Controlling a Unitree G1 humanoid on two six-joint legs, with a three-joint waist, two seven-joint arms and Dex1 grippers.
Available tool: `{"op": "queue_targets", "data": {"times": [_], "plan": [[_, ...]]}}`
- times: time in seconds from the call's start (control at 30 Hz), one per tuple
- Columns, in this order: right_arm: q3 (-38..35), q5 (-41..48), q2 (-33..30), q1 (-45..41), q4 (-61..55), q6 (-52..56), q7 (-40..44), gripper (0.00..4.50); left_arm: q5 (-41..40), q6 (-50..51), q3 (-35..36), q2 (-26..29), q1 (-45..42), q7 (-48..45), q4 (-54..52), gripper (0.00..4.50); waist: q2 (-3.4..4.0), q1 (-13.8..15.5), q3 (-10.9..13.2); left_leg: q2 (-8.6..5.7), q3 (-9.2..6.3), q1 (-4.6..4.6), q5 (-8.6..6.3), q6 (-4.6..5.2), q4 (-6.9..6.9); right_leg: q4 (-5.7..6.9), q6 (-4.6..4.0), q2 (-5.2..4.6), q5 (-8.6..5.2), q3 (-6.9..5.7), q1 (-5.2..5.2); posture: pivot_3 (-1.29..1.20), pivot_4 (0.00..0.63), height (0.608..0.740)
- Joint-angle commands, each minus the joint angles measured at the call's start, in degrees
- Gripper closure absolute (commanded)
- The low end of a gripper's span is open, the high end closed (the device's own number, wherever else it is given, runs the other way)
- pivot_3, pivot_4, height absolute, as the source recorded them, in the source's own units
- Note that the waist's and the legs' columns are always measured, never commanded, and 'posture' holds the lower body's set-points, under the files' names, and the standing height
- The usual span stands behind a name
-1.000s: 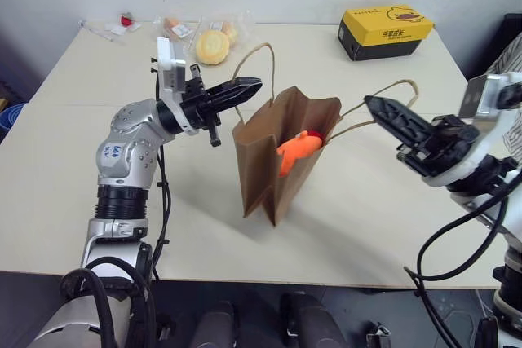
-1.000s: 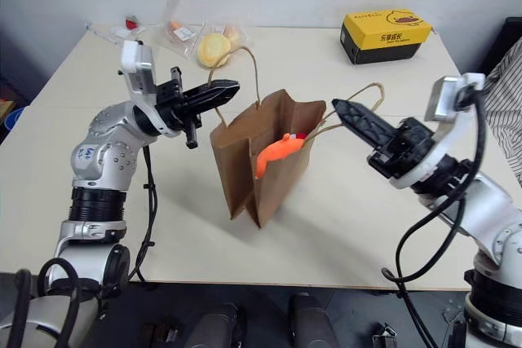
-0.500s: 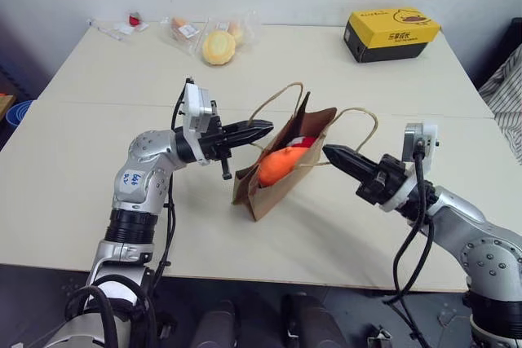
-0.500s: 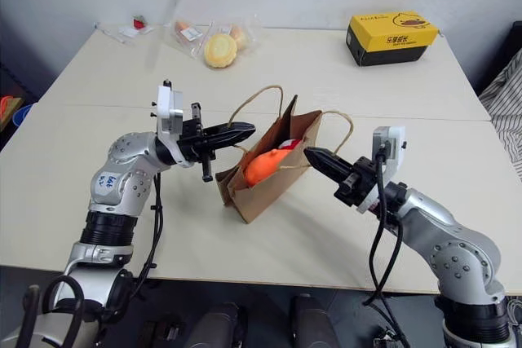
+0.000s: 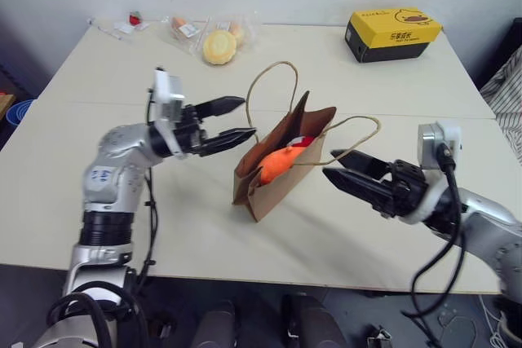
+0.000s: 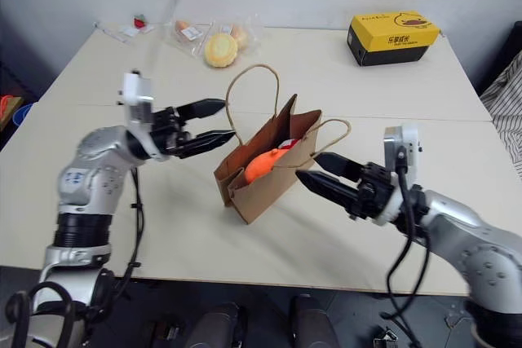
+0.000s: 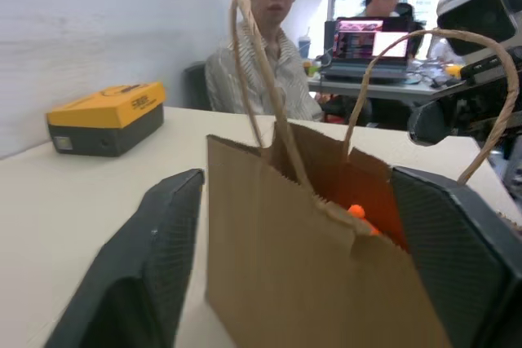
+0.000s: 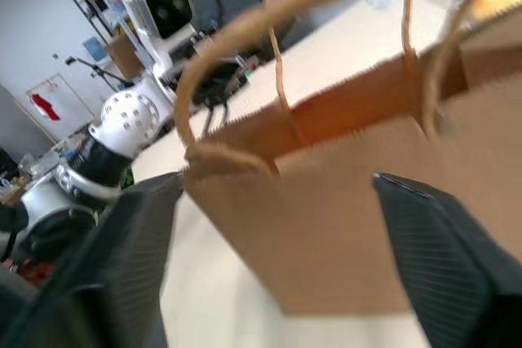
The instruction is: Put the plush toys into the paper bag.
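Observation:
The robot's right gripper should next lower beside the paper bag and shut its fingers, then go to the bag's lower broad side [image 5: 267,199] [image 8: 285,262], close to the front edge of the table.
The brown paper bag [image 5: 273,177] stands leaning on the table, mouth up, between my two grippers. Inside it lies the orange plush toy [image 5: 277,165], with a bit of the red one [image 5: 303,142] behind it. My left gripper [image 5: 247,117] is open just left of the bag's top edge, nothing between its fingers. My right gripper [image 5: 329,165] is open on the bag's right side, and one cord handle [image 5: 359,129] loops just above its fingers. In the left wrist view the bag [image 7: 302,266] stands between the two spread fingers [image 7: 139,275].
A yellow-and-black box [image 5: 390,33] sits at the table's far right. Wrapped buns [image 5: 217,46] and small packets [image 5: 132,20] lie at the far left. The table's front edge [image 5: 269,279] is close below the bag. People sit at desks [image 7: 273,46] beyond the table.
Both grippers have opened and let go of the bag's handles. The left hand has drawn back to the left, the right hand back and down. The bag stays leaning on the table.

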Motion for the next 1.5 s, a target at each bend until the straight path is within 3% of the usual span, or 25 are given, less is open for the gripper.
{"op": "queue_targets", "data": {"times": [0.03, 0.17, 0.27, 0.47, 0.63, 0.97, 1.37, 1.5], "plan": [[-4.61, 3.57, -2.69, 2.34, -2.87, 0.99, 2.08, 0.0, -1.8, 0.85, 1.52, 2.86, 2.63, -2.06, -3.59, 0.03, 0.0, 0.08, 0.0, 0.0, -0.01, 0.04, 0.0, 0.0, 0.0, -0.05, 0.0, 0.0, 0.0, -0.01, 0.04, 0.0, 0.15, 0.74], [-5.26, -1.54, -3.66, 9.68, -3.04, 0.94, 6.85, 0.0, -3.05, 2.41, 4.25, 5.43, 7.93, -1.14, -6.34, 0.03, -0.02, 0.14, 0.0, 0.0, -0.06, 0.1, -0.05, 0.09, -0.03, -0.33, 0.0, -0.01, 0.0, -0.03, 0.15, 0.0, 0.15, 0.74], [3.88, -21.22, -1.83, 11.29, -2.51, -9.63, 11.23, 0.6, -3.0, 3.65, 3.64, 6.39, 14.54, -0.1, -12.66, 0.0, -0.02, -0.06, -0.01, 0.01, -0.04, 0.12, -0.05, 0.09, -0.03, -0.37, 0.01, -0.03, 0.0, -0.01, 0.18, 0.0, 0.15, 0.74], [17.0, -39.07, 7.28, 5.59, 0.62, -19.79, 10.76, 2.75, -4.45, 6.04, 3.1, 4.9, 21.38, 5.24, -22.3, 0.0, -0.02, -0.05, -0.01, 0.01, -0.02, 0.15, -0.02, 0.04, -0.08, -0.29, 0.01, -0.02, 0.01, 0.03, 0.11, 0.0, 0.15, 0.74], [24.85, -47.42, 11.68, -0.19, 3.9, -21.23, 10.45, 4.46, -3.97, 6.32, 1.02, 1.59, 24.37, 10.45, -27.41, 0.0, 0.0, 0.0, -0.01, 0.0, -0.02, 0.15, 0.01, -0.04, -0.07, -0.29, 0.01, -0.02, 0.01, 0.02, 0.1, 0.0, 0.15, 0.74], [32.98, -54.95, 19.49, -11.69, 11.18, -21.68, 12.24, 4.46, 0.12, 3.0, -4.95, -2.99, 24.04, 15.85, -28.62, 0.0, 0.0, -0.03, -0.01, -0.01, -0.03, 0.16, 0.02, -0.05, -0.08, -0.3, 0.0, -0.02, 0.01, 0.0, 0.1, 0.0, 0.15, 0.74], [35.32, -59.95, 25.47, -14.88, 16.03, -23.77, 13.16, 4.46, 5.77, -1.91, -8.1, -6.74, 21.47, 18.72, -22.48, 0.0, 0.0, -0.05, -0.01, -0.03, -0.01, 0.15, 0.03, -0.07, -0.05, -0.25, 0.0, -0.02, 0.01, -0.01, 0.07, 0.0, 0.15, 0.74], [34.7, -59.79, 25.31, -13.51, 14.84, -23.82, 13.87, 4.5, 6.38, -3.92, -8.24, -7.29, 20.09, 17.87, -19.11, 0.85, 0.0, -0.05, -0.01, -0.03, -0.01, 0.15, 0.03, -0.07, -0.05, -0.25, 0.0, -0.01, 0.01, -0.01, 0.07, 0.0, 0.15, 0.74]]}}
